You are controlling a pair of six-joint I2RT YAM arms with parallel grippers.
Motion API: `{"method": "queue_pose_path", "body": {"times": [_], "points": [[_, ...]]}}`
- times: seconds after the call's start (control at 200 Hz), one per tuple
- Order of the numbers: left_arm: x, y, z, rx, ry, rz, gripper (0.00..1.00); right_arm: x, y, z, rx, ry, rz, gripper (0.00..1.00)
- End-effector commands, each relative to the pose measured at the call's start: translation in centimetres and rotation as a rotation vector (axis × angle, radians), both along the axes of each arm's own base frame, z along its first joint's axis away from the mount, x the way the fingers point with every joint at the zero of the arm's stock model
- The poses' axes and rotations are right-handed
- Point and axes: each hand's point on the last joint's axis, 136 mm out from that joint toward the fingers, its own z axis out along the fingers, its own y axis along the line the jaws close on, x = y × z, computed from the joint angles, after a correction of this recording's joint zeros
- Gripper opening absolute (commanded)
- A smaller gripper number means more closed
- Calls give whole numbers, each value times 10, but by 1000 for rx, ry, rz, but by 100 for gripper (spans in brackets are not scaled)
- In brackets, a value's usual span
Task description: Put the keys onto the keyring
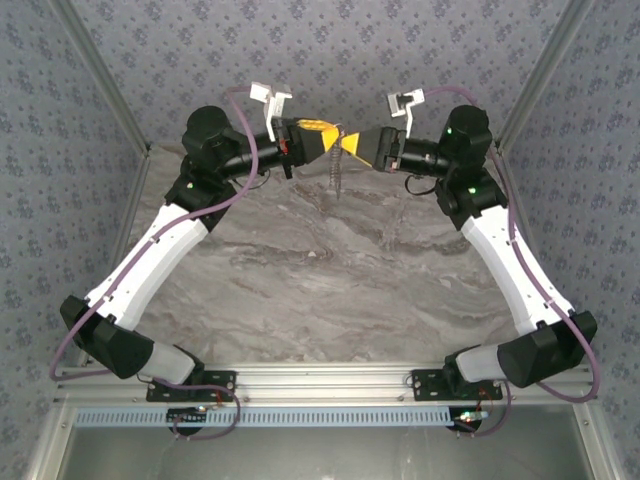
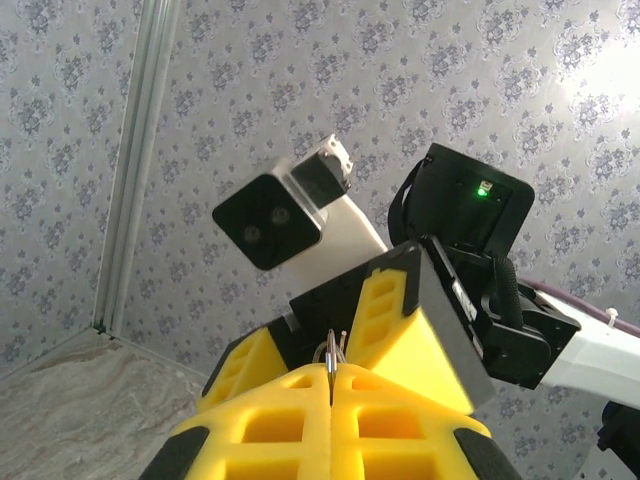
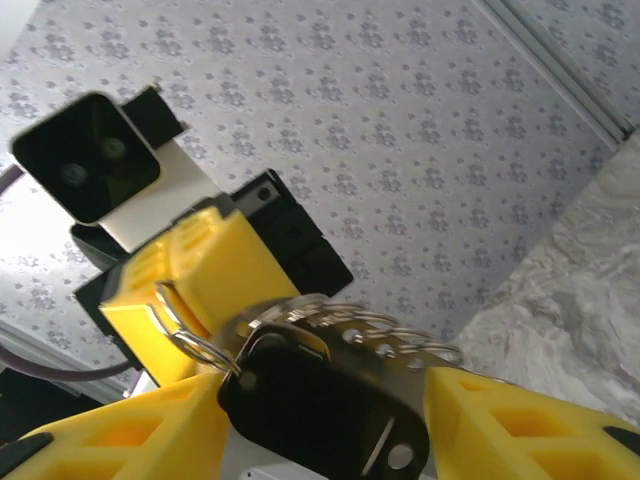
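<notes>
The fingers of the robot's right gripper straddle the black key head below the keyring's loop, so the right gripper needs to rise and close on the loop [image 3: 205, 350] beside the left gripper.
High above the back of the table, my two grippers meet tip to tip. My left gripper [image 2: 331, 388] is shut on the keyring [image 2: 331, 358], a thin grey loop seen edge-on between its yellow pads. The loop [image 3: 198, 346] juts from those pads in the right wrist view. The keys [image 3: 330, 405], with a black tag and a holed metal strip threaded with a wire coil, hang on the loop between my right gripper's [image 3: 325, 385] spread fingers [image 3: 120, 430]. That gripper is open. From above, a coil-wound metal strip dangles below both grippers.
The marbled table [image 1: 330, 270] lies well below both grippers. Patterned walls close in the back and sides, with metal frame posts [image 1: 100, 90] at the corners. Both arm bases sit at the near rail [image 1: 320, 385].
</notes>
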Motion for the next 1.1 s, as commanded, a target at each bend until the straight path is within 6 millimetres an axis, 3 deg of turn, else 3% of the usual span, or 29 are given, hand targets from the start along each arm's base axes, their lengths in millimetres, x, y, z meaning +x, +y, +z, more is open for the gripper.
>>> {"method": "queue_pose_path", "body": {"times": [0.0, 0.21, 0.395, 0.6, 0.779, 1.099], "points": [[-18, 10, 36, -58, -112, 0, 0, -8, -10, -3, -37, -28, -35, 55], [-18, 10, 37, -59, -114, -1, 0, -10, -26, 2, -17, -34, -51, 54], [-17, 9, 36, -62, -109, -2, 0, -16, -34, 30, 60, -88, -23, 54], [-13, 9, 36, -93, -94, 2, 0, -4, -39, 62, 178, -146, -57, 53], [-7, 7, 37, -122, -73, 8, 0, 9, -34, 68, 251, -154, -56, 50], [3, 5, 41, -182, -31, 12, 0, 8, -18, 62, 264, -153, -22, 46]]}}
